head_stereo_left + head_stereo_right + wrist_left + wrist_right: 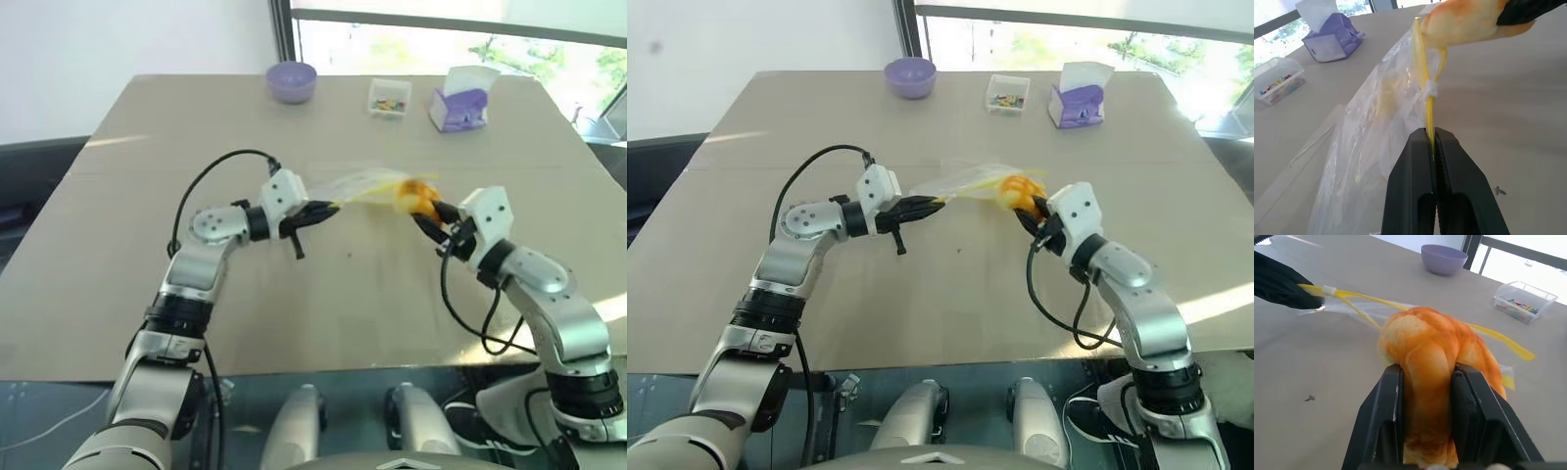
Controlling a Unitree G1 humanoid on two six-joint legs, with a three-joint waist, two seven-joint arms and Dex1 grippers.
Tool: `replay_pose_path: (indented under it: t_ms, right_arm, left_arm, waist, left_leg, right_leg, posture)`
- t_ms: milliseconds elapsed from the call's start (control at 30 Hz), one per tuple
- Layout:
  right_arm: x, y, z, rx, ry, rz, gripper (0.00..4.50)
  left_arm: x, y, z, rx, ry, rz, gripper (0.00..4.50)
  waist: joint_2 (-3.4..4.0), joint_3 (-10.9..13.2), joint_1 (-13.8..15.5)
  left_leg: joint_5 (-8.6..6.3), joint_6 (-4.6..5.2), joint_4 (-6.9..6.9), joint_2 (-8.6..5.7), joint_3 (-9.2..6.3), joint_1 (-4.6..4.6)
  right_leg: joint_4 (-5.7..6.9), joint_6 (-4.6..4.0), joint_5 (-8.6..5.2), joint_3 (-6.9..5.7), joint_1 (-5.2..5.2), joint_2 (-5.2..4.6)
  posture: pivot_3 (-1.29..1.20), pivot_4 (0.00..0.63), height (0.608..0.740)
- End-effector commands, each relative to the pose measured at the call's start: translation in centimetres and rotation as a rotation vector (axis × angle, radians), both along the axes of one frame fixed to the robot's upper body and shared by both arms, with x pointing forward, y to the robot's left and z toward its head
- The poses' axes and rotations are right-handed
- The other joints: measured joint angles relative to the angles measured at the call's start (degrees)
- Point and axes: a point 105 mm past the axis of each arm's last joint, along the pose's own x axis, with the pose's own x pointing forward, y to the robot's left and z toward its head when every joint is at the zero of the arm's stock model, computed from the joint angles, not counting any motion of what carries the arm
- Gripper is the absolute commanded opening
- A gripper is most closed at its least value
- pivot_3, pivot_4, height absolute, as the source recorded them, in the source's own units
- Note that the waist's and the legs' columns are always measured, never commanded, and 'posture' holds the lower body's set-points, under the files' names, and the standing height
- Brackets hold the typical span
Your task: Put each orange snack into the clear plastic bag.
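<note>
Next, I open my right gripper to let go of the orange snack, now held at the bag's mouth, inside the clear plastic bag [376, 217], beside the bag's yellow seal strip between my grippers.
My right gripper [432, 213] is shut on the orange snack [1435, 352], a round yellow-orange bun squeezed between its black fingers [1382, 416]. It holds the bun above the table at the mouth of the clear plastic bag [358, 184]. My left gripper [328, 209] is shut on the bag's yellow seal strip [1429, 115] and holds the bag up off the table. The crinkly bag [1371, 142] hangs stretched between the two grippers, its yellow strip running past the bun [1464, 22].
At the table's far edge stand a purple bowl [292, 80], a small clear box of colourful bits [389, 98] and a purple tissue box [458, 100]. The beige table [147, 196] spreads wide around both arms.
</note>
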Motion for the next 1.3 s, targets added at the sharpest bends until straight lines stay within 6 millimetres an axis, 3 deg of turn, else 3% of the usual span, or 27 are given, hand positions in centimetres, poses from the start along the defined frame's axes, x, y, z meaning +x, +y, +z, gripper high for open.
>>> replay_pose_path:
  t_ms: [33, 333, 533, 800, 933, 1300]
  right_arm:
    - [0.3, 0.6, 0.9, 0.0, -0.039, 0.029, 1.32]
    - [1.2, 2.5, 1.2, 0.022, -0.023, 0.092, 1.32]
    - [2.0, 4.3, 0.3, -0.021, -0.025, 0.114, 1.32]
    - [2.5, 5.0, -0.4, -0.067, -0.023, 0.146, 1.32]
    - [2.7, 4.5, 0.0, -0.056, -0.041, 0.119, 3.2]
    - [-0.4, 1.6, 1.1, -0.12, -0.111, 0.137, 3.2]
  left_arm:
    - [-1.1, -0.5, 1.6, -0.003, -0.082, -0.065, 0.0]
    - [-2.9, -1.3, 0.5, 0.043, -0.097, -0.169, 0.0]
    - [-3.8, -1.5, 0.2, 0.028, -0.091, -0.242, 0.0]
    - [-3.6, -0.6, 0.1, 0.023, -0.102, -0.217, 0.0]
    - [-2.5, 0.2, -0.5, 0.043, -0.08, -0.137, 0.0]
    - [-0.4, 1.4, -1.0, 0.045, -0.049, -0.023, 0.0]
  waist:
    - [0.0, 0.0, 0.0]
    - [0.01, 0.0, -0.1]
    - [0.01, 0.0, -0.1]
    - [0.02, 0.0, -0.1]
    - [0.03, 0.0, -0.1]
    - [0.03, 0.0, 0.0]
  left_leg:
    - [0.0, 0.0, 0.0, 0.0, 0.01, 0.0]
    - [0.0, 0.01, 0.01, 0.0, 0.03, 0.0]
    - [0.0, 0.01, 0.01, 0.0, 0.03, 0.0]
    - [-0.01, 0.01, 0.0, 0.0, 0.02, -0.01]
    - [-0.01, 0.01, 0.0, 0.0, 0.01, 0.0]
    - [-0.02, 0.03, 0.01, -0.01, 0.01, -0.02]
  right_leg:
    - [0.0, 0.0, 0.0, 0.0, 0.0, 0.0]
    - [-0.01, 0.0, 0.0, 0.02, 0.0, -0.01]
    - [0.0, 0.0, 0.0, 0.01, 0.0, -0.01]
    - [-0.01, 0.0, 0.0, 0.01, -0.01, -0.01]
    - [-0.01, 0.0, 0.0, 0.01, -0.01, 0.0]
    - [-0.02, 0.01, 0.0, -0.01, 0.0, -0.01]
  posture:
    - [0.0, 0.15, 0.737]
    - [0.0, 0.15, 0.737]
    - [0.0, 0.15, 0.737]
    - [0.0, 0.15, 0.737]
    - [0.0, 0.15, 0.737]
    - [0.0, 0.15, 0.737]
